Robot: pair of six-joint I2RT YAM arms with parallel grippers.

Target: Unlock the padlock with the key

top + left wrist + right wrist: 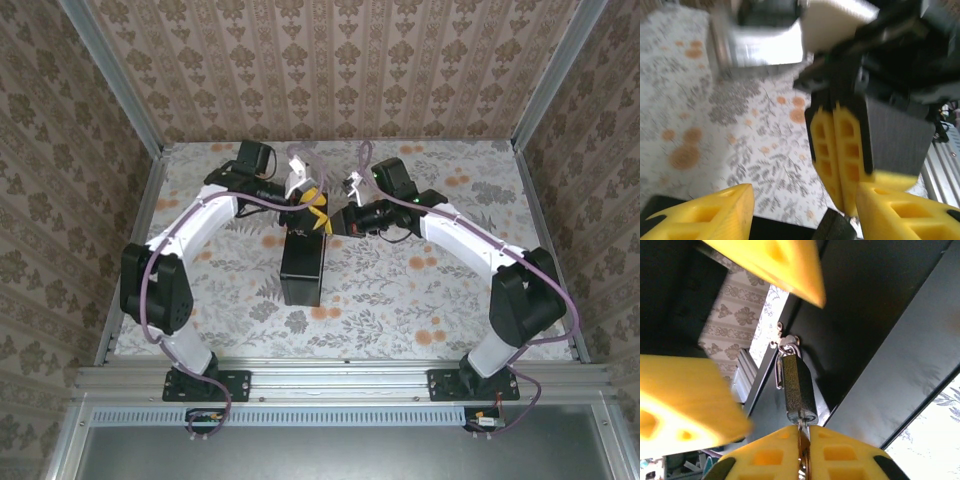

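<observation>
My right gripper is pinching the key while the loose end of the shackle stands clear of the padlock. Next, I let go of the key and grip the padlock's dark grey body [798,389].
The padlock [799,390], a small dark grey body, hangs by its thin shackle [781,360] from a hasp on the dark box [875,340]. My right gripper [804,429] is shut on the key [803,452], whose blade enters the keyhole in the padlock's underside. In the left wrist view my left gripper [802,200] stands open, with the padlock [837,227] low between its yellow fingers and the right gripper's closed fingers [840,150] just beyond. From above, the left gripper [313,205] and right gripper [340,218] meet at the far end of the box [302,268].
The box lies lengthways in the middle of the floral tabletop [420,290]. Patterned walls and metal rails [130,250] enclose the table on three sides. Both arms reach inward over the far half.
</observation>
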